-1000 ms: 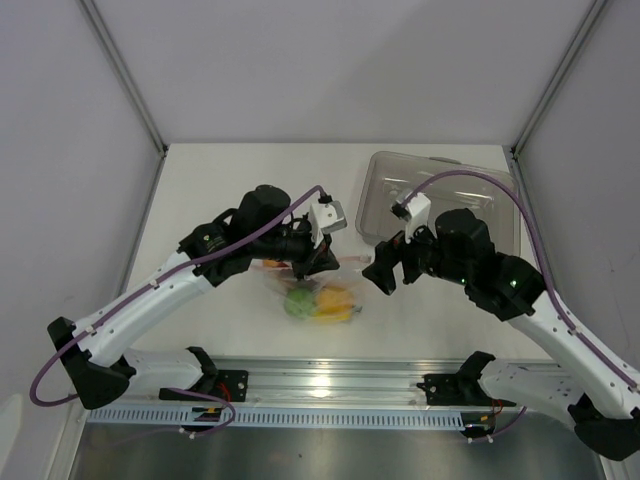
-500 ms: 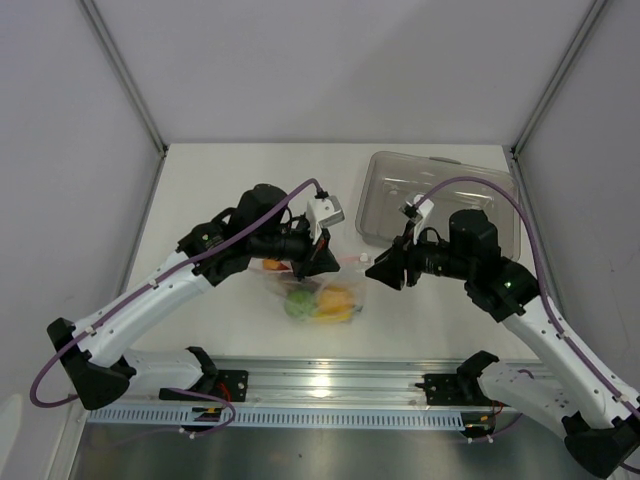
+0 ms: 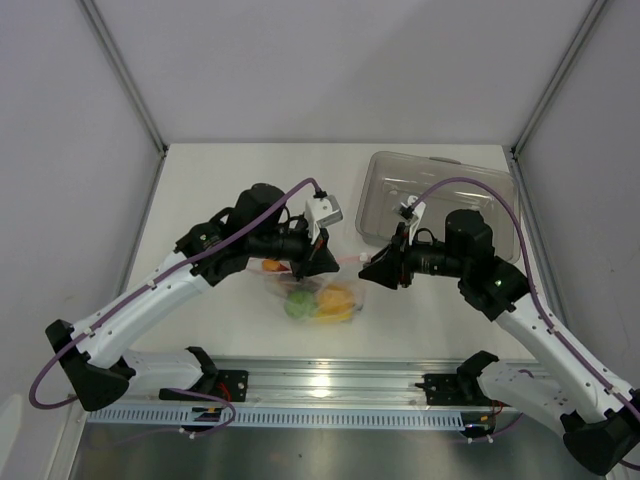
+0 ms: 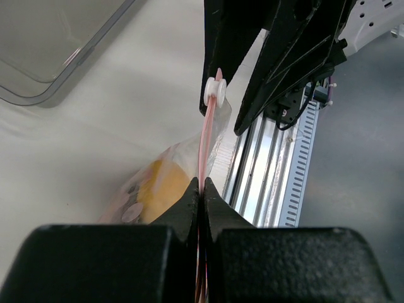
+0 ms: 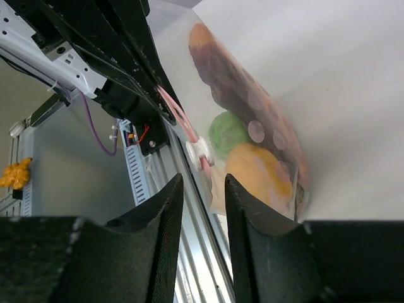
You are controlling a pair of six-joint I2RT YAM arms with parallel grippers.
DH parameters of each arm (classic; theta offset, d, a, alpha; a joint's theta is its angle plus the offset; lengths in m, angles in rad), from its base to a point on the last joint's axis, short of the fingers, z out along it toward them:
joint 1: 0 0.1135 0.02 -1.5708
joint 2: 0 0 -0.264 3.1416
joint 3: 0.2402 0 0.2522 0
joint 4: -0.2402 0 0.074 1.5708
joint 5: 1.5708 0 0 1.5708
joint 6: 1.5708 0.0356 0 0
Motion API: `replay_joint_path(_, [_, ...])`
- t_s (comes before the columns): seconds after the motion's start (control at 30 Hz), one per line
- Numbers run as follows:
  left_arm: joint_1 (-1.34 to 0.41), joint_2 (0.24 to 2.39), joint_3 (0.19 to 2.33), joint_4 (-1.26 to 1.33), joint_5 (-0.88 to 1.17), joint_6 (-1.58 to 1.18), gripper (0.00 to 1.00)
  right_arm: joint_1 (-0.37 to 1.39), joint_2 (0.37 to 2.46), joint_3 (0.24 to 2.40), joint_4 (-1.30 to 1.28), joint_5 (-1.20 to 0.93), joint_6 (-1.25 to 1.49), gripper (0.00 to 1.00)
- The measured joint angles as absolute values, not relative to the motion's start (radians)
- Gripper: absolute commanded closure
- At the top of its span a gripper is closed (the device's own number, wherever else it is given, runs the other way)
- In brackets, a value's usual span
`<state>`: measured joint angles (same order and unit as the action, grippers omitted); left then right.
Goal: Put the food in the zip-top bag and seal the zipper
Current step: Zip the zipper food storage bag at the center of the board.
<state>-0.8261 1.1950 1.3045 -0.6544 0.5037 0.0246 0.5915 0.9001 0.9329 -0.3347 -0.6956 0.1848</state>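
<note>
Next, my right gripper pinches the pink zipper's end while my left gripper, which holds the zipper short of the white slider, takes the slider (image 4: 215, 92).
The zip-top bag (image 3: 318, 295) lies near the front edge. Inside it I see the food: a green lime (image 3: 297, 305), a yellow fruit (image 3: 336, 299) and a reddish-brown slice (image 5: 221, 79). My left gripper (image 3: 316, 257) is shut on the pink zipper (image 4: 206, 136) at the bag's mouth. A white slider (image 5: 197, 151) sits on that strip. My right gripper (image 3: 372, 270) reaches in from the right, jaws narrowed but still apart. In the right wrist view the slider lies just beyond the fingertips (image 5: 173, 183), untouched. The left wrist view shows the right gripper's black fingers (image 4: 278, 57) flanking the slider (image 4: 216, 91).
A rigid clear tray (image 3: 440, 162) stands at the back right, behind the right arm. The aluminium rail (image 3: 330, 385) runs along the near edge just below the bag. Grey walls close off the table's left, right and far sides.
The right gripper has moved left toward the bag's slider, and its jaws have narrowed from wide open. The left gripper keeps its hold on the zipper strip.
</note>
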Motion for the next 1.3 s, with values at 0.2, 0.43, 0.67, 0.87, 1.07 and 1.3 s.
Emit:
replay_joint_path(0.2, [-0.817, 1.195, 1.303, -0.654, 0.512, 0.025, 1.00, 0.588, 0.902, 0.900, -0.285, -0.717, 0.204, 0.71])
replay_joint_path(0.43, [-0.815, 1.195, 1.301, -0.654, 0.529, 0.025, 1.00, 0.566, 0.902, 0.876, -0.225, -0.735, 0.240, 0.79])
replay_joint_path(0.67, [-0.810, 1.188, 1.278, -0.653, 0.535, 0.024, 0.99, 0.535, 0.904, 0.863, -0.159, -0.767, 0.282, 0.91])
replay_joint_path(0.87, [-0.805, 1.184, 1.272, -0.652, 0.536, 0.007, 0.99, 0.528, 0.907, 0.852, -0.130, -0.785, 0.303, 1.00])
replay_joint_path(1.07, [-0.804, 1.184, 1.272, -0.652, 0.539, -0.003, 0.99, 0.526, 0.912, 0.847, -0.114, -0.792, 0.319, 1.00])
replay_joint_path(1.3, [-0.804, 1.184, 1.272, -0.644, 0.555, -0.013, 0.64, 0.526, 0.912, 0.847, -0.105, -0.796, 0.323, 1.00])
